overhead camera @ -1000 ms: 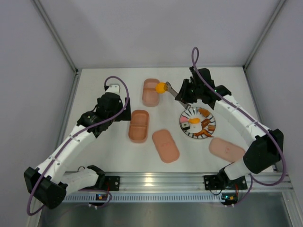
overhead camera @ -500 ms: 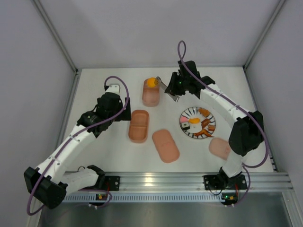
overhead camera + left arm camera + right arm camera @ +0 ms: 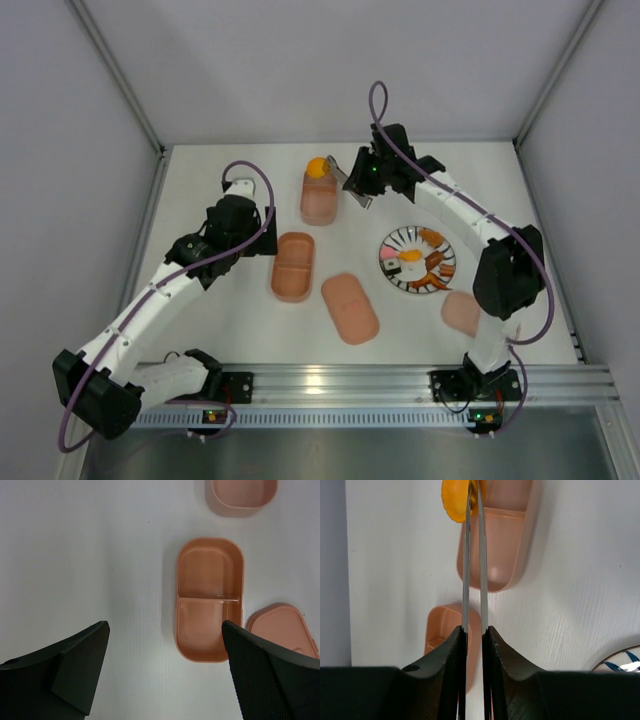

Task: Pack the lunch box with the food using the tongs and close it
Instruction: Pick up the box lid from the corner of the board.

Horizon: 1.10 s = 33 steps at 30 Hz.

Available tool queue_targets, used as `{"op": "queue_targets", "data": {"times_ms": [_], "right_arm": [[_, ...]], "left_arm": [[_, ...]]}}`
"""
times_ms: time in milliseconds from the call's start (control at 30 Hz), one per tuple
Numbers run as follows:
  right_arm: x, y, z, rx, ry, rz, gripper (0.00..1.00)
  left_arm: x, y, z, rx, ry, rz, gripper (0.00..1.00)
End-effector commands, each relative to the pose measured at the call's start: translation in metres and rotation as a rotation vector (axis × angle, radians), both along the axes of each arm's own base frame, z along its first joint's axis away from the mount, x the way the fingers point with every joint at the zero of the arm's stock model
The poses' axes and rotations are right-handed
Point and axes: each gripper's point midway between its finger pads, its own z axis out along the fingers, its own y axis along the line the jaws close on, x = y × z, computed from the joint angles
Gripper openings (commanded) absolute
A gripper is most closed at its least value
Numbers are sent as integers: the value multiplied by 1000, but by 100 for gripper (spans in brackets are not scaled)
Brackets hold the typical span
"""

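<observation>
The robot's right gripper should open the tongs and release the orange round piece, now over the tray's far end, in the far tray's far compartment (image 3: 320, 178) (image 3: 501, 491).
The lunch box lies in parts: a far tray (image 3: 319, 200), a near divided tray (image 3: 293, 266) and two flat lids (image 3: 350, 308) (image 3: 461, 312). My right gripper (image 3: 362, 185) is shut on the silvery tongs (image 3: 340, 178). Their tips pinch an orange round piece (image 3: 318, 168) over the far tray's far end. In the right wrist view the tongs (image 3: 466, 570) run up from the gripper (image 3: 474, 630) to the orange piece (image 3: 454, 500) above the tray (image 3: 500, 540). My left gripper (image 3: 165, 627) hangs open and holds nothing, just left of the near tray (image 3: 210, 580).
A round striped plate (image 3: 417, 259) right of the trays carries the other food: a fried egg, a pink piece and brown-red strips. One lid (image 3: 285, 627) lies close to the near tray's right side. Walls close in the table at the back and sides.
My right arm has carried the tongs and the orange piece leftward and away, from beside the far tray to over its far end. The left arm has stayed still.
</observation>
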Motion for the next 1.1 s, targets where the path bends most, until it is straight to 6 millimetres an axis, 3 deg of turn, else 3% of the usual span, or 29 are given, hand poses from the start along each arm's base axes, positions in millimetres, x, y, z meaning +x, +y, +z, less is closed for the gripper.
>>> {"op": "queue_targets", "data": {"times_ms": [0, 800, 1067], "right_arm": [[19, 19, 29, 63, -96, 2, 0], [51, 37, -11, 68, -63, -23, 1], [52, 38, -23, 54, -43, -26, 13]], "left_arm": [[6, 2, 3, -5, -30, 21, 99], [7, 3, 1, 10, -24, 23, 99], [7, 3, -1, 11, -19, 20, 99]]}}
